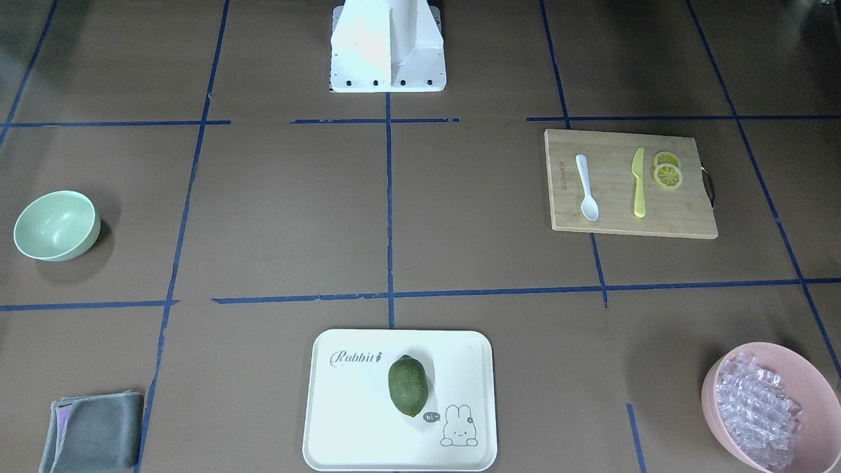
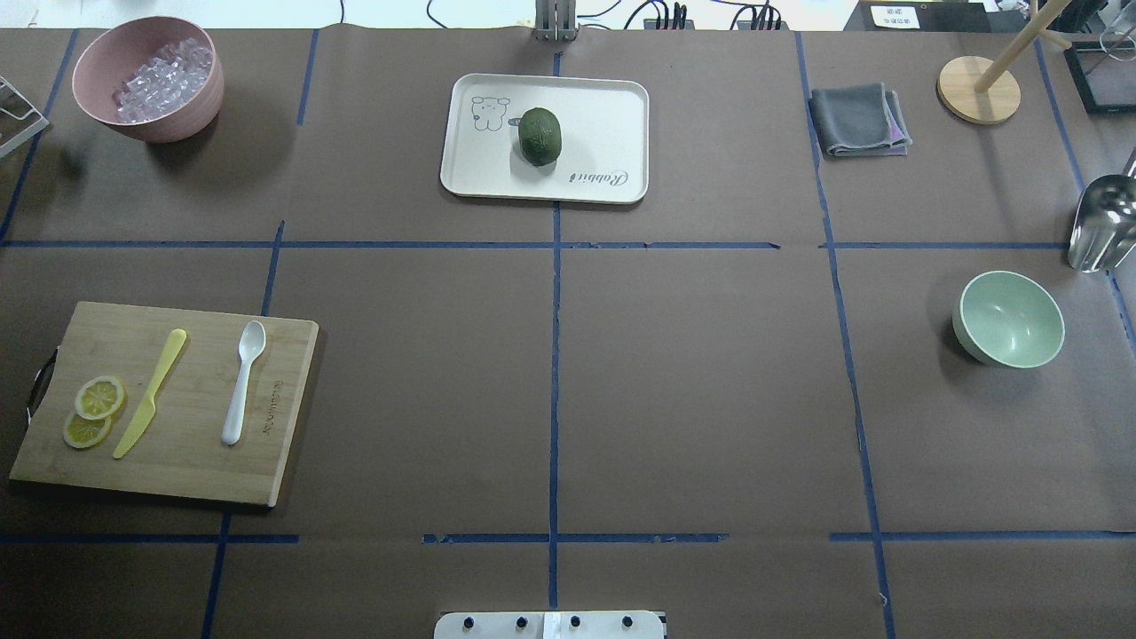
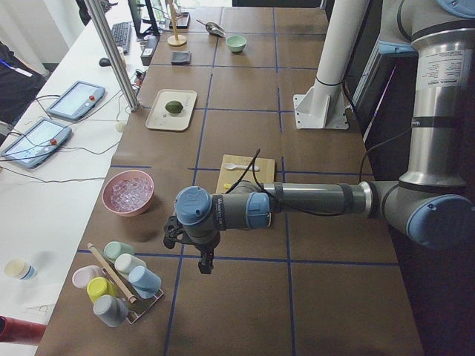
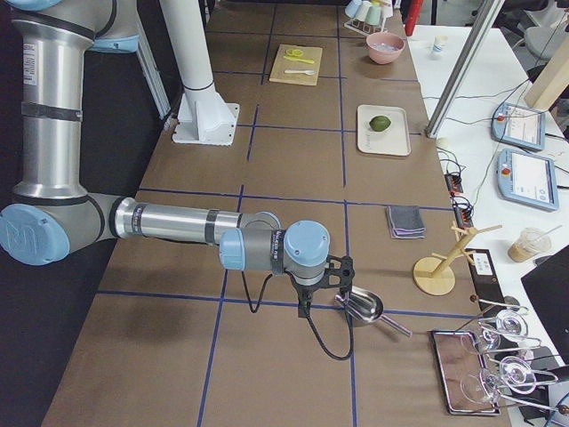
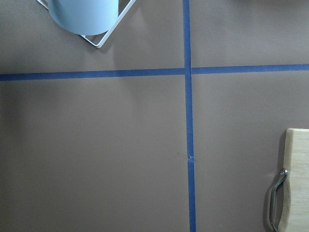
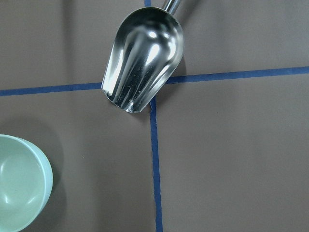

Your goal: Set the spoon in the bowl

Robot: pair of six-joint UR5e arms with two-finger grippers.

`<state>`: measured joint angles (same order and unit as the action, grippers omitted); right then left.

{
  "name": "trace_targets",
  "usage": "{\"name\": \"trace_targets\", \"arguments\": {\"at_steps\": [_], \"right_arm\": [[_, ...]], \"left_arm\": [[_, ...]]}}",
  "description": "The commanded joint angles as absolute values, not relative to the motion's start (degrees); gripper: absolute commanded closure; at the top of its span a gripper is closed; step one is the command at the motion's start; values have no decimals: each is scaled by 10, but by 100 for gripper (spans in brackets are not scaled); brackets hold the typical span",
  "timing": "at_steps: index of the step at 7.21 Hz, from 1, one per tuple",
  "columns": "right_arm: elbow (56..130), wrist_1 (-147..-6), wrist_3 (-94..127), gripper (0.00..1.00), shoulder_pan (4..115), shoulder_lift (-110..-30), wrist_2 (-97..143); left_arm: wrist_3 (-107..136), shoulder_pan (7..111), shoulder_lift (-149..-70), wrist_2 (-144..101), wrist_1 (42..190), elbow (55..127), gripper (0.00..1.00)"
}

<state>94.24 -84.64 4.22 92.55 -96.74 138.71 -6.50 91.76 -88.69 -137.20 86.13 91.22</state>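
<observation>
Next, my right gripper should go to the mint-green bowl's rim [image 1: 22,213] [image 6: 50,180], on the side away from the wooden cutting board, and close there.
The white spoon [image 1: 587,187] lies flat on the wooden cutting board [image 1: 631,223], left of the yellow knife; it also shows in the overhead view [image 2: 243,382]. The mint-green bowl [image 1: 56,225] stands upright and empty at the other end of the table [image 2: 1009,318], and its rim shows in the right wrist view [image 6: 19,195]. My left gripper [image 3: 204,259] hangs past the board's end near the cup rack. My right gripper [image 4: 342,277] hangs above the metal scoop beside the bowl. Both show only in side views, and both are open.
A yellow knife [image 2: 151,392] and lemon slices [image 2: 93,410] share the board. Also on the table are a pink bowl of ice pieces [image 2: 149,78], a white tray [image 2: 603,115] with a green fruit [image 2: 540,136], a grey cloth [image 2: 859,120], a metal scoop [image 6: 144,60] and a cup rack [image 3: 119,285].
</observation>
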Motion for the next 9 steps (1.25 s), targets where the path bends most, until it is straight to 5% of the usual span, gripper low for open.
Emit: {"name": "trace_targets", "arguments": {"at_steps": [1, 9], "right_arm": [[942, -846, 43, 0, 925, -969, 1386], [929, -782, 120, 0, 899, -954, 1384]], "left_arm": [[-65, 918, -887, -1372, 862, 912, 0], [-68, 918, -879, -1370, 868, 926, 0]]}}
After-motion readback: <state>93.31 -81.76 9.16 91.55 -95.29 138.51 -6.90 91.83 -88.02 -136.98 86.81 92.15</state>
